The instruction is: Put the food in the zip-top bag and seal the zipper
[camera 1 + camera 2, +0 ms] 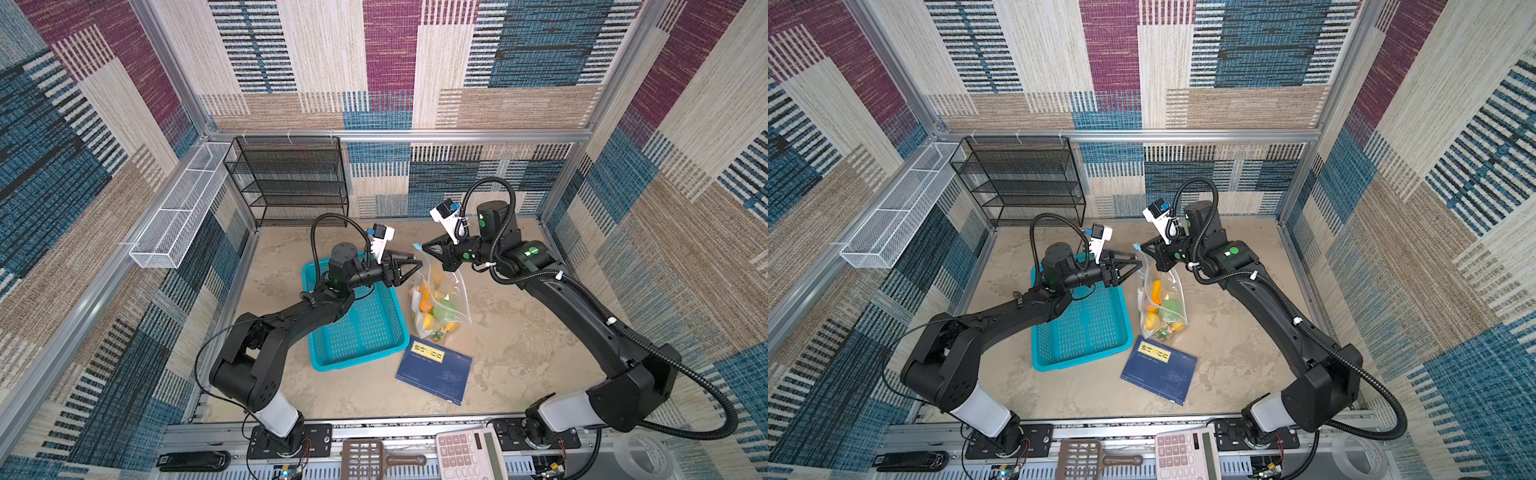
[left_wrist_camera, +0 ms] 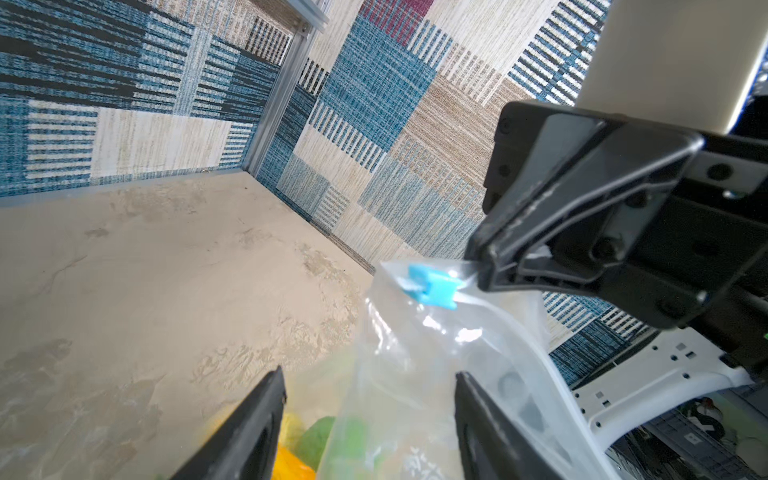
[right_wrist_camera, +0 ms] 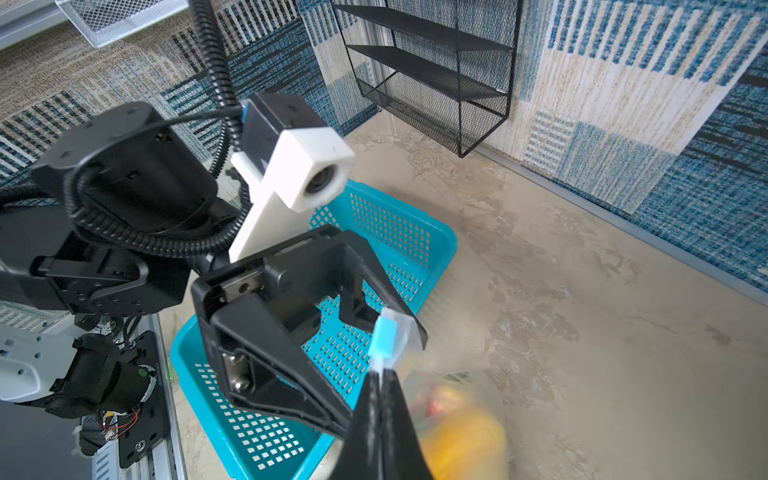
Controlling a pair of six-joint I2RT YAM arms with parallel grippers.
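Observation:
The bag's zipper is pinched in my right gripper beside the light-blue slider, so next my right gripper opens and closes around the slider itself (image 2: 434, 285) before sealing the bag.
The clear zip-top bag (image 1: 441, 291) hangs from its top edge and its bottom rests on the table. The food (image 1: 432, 309), yellow, orange and green pieces, lies inside it and also shows blurred in the right wrist view (image 3: 461, 419). My right gripper (image 1: 424, 248) is shut on the zipper strip just beside the light-blue slider (image 2: 434, 286). My left gripper (image 2: 369, 372) is open, with its fingers either side of the bag's upper part a little below the slider. In a top view it (image 1: 1136, 268) faces the right gripper (image 1: 1143, 248) from the left.
A teal perforated basket (image 1: 361, 360) sits under the left arm, with nothing in it. A blue book (image 1: 434, 376) lies in front of the bag. A black wire shelf (image 1: 286, 183) and a white mesh tray (image 1: 174, 216) stand at the back left. A calculator (image 1: 465, 455) lies at the front edge.

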